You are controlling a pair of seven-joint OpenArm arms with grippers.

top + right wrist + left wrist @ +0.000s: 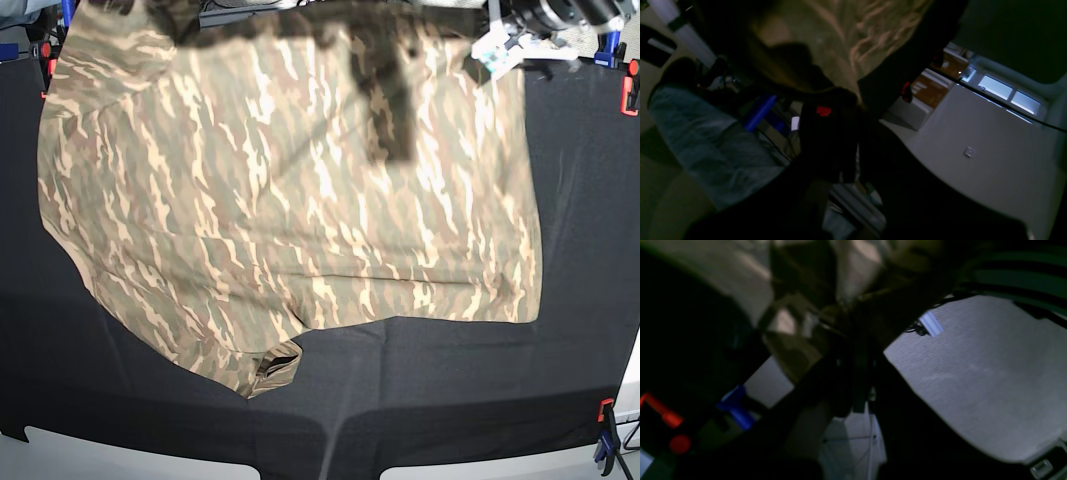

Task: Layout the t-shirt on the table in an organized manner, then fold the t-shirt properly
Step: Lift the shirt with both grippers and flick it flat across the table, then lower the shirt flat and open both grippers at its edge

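Next, my left gripper releases the top edge of the t-shirt so that it lands on the shirt's side edge [522,235], just above the shirt's square lower corner.
The camouflage t-shirt [290,190] hangs spread out, lifted by its top edge above the black table [450,390]; its lower hem and a sleeve [265,365] droop near the cloth. In the left wrist view my left gripper [843,326] is shut on a bunch of the shirt's fabric [790,340]. It also shows at the base view's top right [500,45]. My right gripper [853,96] is shut on the shirt's fabric [846,33]; in the base view it is hidden at the top left. A dark blurred band [390,95] crosses the shirt's upper part.
Orange clamps [630,95] [604,410] and a blue clamp [600,450] sit on the table's right edge. The white front edge [100,450] runs along the bottom. Grey floor [973,373] lies below the left wrist. A denim-like shape [700,133] is near the right wrist.
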